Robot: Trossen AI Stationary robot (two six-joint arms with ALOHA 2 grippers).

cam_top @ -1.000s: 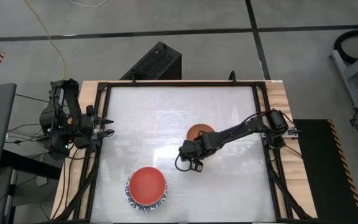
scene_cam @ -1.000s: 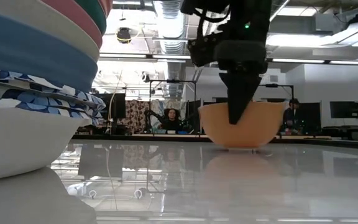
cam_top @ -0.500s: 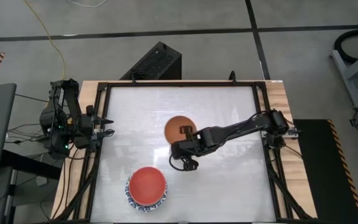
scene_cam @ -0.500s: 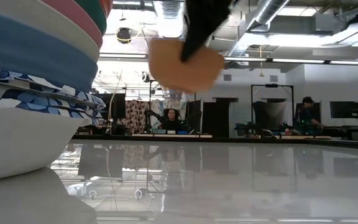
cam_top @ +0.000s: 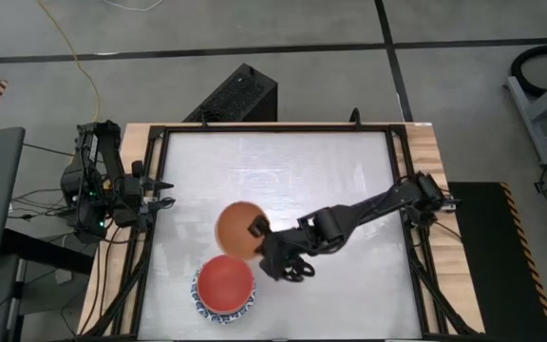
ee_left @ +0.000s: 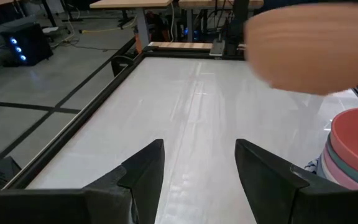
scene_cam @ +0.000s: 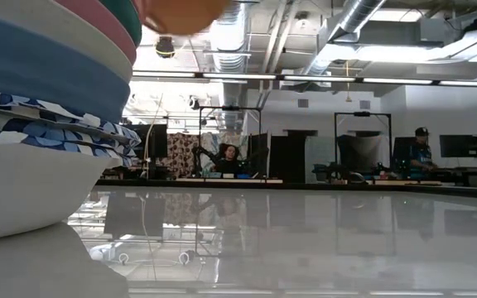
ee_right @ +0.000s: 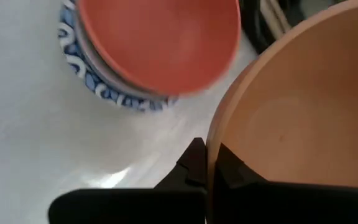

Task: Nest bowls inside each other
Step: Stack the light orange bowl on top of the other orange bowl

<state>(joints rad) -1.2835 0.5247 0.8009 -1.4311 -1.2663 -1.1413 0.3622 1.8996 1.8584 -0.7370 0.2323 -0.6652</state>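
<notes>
The robot's right gripper will release the orange bowl inside the red bowl on top of the stack (cam_top: 222, 284) (ee_right: 165, 38). The orange bowl is held just to the side of the stack.
My right gripper (cam_top: 259, 229) is shut on an orange bowl (cam_top: 238, 228), which it holds in the air just beyond the stack. The bowl also shows at the top of the low view (scene_cam: 180, 10) and, blurred, in the left wrist view (ee_left: 309, 53). The stack of nested bowls (cam_top: 224, 286), red one on top and blue-patterned rim lowest, rests on its base near the table's front edge (scene_cam: 48, 108). At the table's left edge my left gripper (cam_top: 160, 190) stands open with nothing between its fingers (ee_left: 197, 168). My right gripper pinches the orange bowl's rim (ee_right: 211, 146) on the side toward the table's right. One finger (ee_right: 230, 167) is inside the bowl and the other (ee_right: 193, 160) outside. The fingers slant down from the right. The bowl is lifted clear of the table, its opening up.
A black frame (cam_top: 273, 129) runs round the white tabletop. A dark box (cam_top: 235, 95) sits on the floor beyond the far edge. Bare tabletop (cam_top: 349, 171) lies at the far and right sides. People sit in the room behind (scene_cam: 230, 156).
My right gripper has lifted the orange bowl off the table and carried it up, toward the table's left and near edges, to just beside the stack. The wrist has rolled on the way. The stack has stayed where it was.
</notes>
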